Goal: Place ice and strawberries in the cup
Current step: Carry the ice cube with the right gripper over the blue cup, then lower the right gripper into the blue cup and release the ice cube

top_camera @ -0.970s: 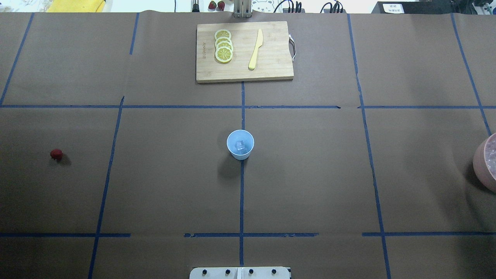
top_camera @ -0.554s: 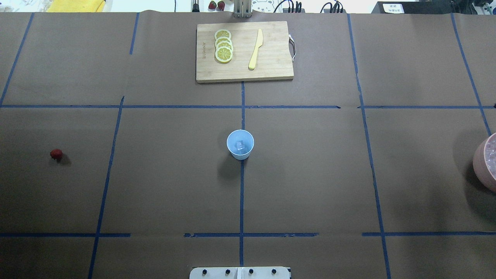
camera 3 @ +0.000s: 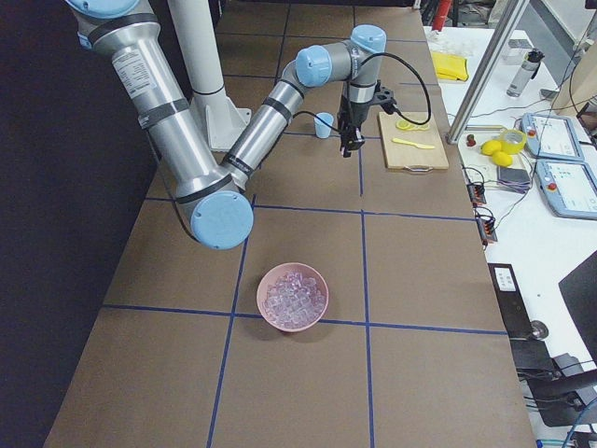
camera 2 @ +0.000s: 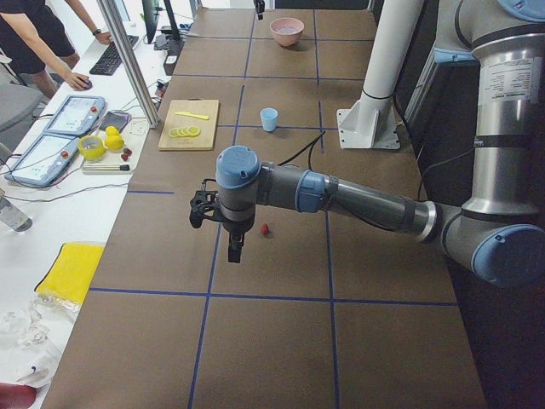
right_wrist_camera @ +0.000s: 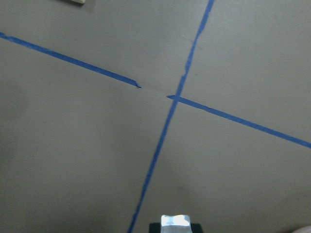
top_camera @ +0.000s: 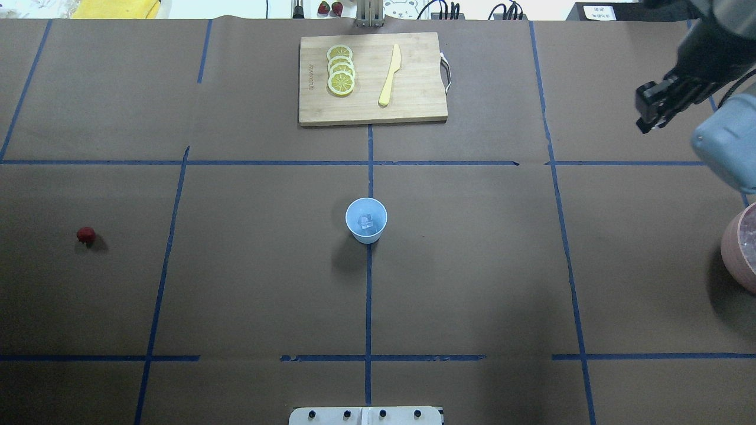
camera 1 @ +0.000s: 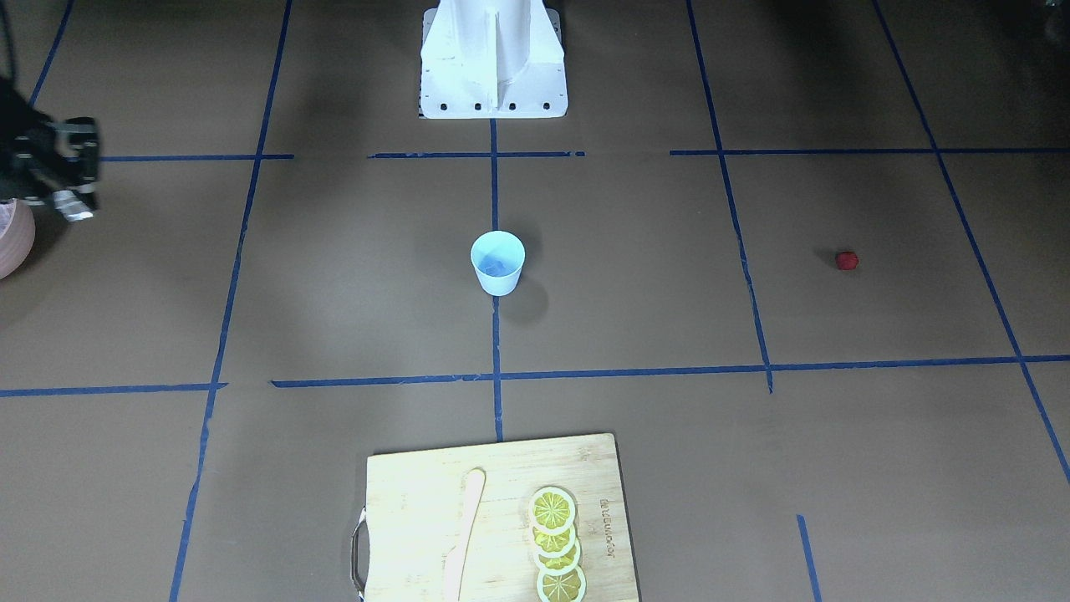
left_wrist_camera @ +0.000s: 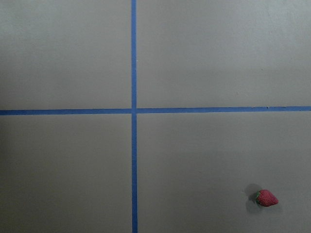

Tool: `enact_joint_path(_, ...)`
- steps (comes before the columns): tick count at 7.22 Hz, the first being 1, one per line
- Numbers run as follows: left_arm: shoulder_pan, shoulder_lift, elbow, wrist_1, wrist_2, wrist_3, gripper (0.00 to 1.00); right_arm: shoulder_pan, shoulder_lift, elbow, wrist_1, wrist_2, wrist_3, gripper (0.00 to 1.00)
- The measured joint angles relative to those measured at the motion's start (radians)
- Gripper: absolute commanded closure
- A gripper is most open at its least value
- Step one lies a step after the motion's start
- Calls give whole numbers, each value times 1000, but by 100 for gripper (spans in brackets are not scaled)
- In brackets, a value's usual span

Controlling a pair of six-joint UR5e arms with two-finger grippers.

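My right gripper has the ice cube to put down. It will let go of it inside the pale blue cup (camera 1: 497, 266), by the clear ice at the cup's bottom.
The pale blue cup (top_camera: 366, 219) stands at the table's middle with clear ice (top_camera: 366, 222) in it; it also shows in the front view (camera 1: 498, 262). The tiny red strawberry (top_camera: 86, 235) lies far on the left, also in the left wrist view (left_wrist_camera: 267, 198). My left gripper (camera 2: 234, 251) hangs above the table near the strawberry (camera 2: 266, 229); I cannot tell if it is open. My right gripper (top_camera: 647, 118) is high over the far right. Its dark fingertips (right_wrist_camera: 175, 221) hold a clear ice cube, which shows as one pale block.
A pinkish bowl (camera 3: 293, 297) full of ice cubes stands at the right edge (top_camera: 741, 248). A wooden cutting board (top_camera: 413, 106) at the back holds lemon slices (top_camera: 341, 71) and a pale knife (top_camera: 390, 75). Blue tape lines cross the brown table cover.
My right arm has come into the overhead view at the upper right, where it did not show before. The cup, the ice in it and the strawberry have not moved.
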Motion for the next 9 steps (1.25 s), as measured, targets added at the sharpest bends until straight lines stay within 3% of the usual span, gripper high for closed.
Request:
enact_joint_path(2, 9, -6, -1, -1, 5, 2, 0, -176, 109, -58, 110, -42, 288, 100)
enact_joint_path(4, 13, -7, -1, -1, 21, 2, 0, -317, 223, -184, 222, -119, 520, 100)
enact_joint_path(6, 22, -7, 0, -1, 26, 0, 0, -410, 345, -344, 294, -177, 675, 100)
enact_joint_path(9, 27, -8, 0, -1, 26, -1, 0, -492, 421, -507, 413, -246, 782, 98)
